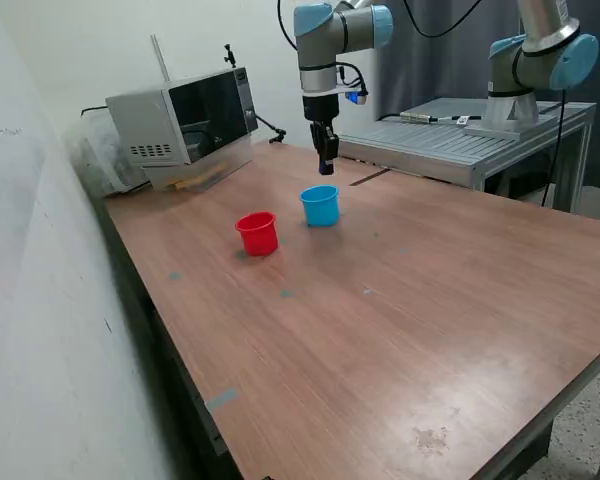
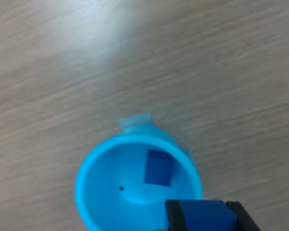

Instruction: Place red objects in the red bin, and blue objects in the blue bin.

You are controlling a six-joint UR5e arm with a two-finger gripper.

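Note:
I need to let go of the dark blue cube in my gripper, now held over the cup's rim, inside the blue cup (image 1: 321, 207) (image 2: 137, 187), next to the other dark blue cube.
The light-blue cup (image 1: 320, 205) stands on the wooden table, with the red cup (image 1: 257, 233) to the exterior view's left of it. My gripper (image 1: 326, 165) hangs just above the blue cup. In the wrist view the blue cup (image 2: 94, 166) is seen from above with one dark blue cube (image 2: 158, 167) lying inside it. My gripper (image 2: 204, 216) is shut on a second dark blue cube (image 2: 204, 217), held over the cup's rim. No red cubes are in view; the red cup's inside is hidden.
A microwave (image 1: 185, 118) stands at the table's far corner on the exterior view's left. My own arm's base is on a grey metal bench (image 1: 460, 135) at the back right. A wall runs along the left.

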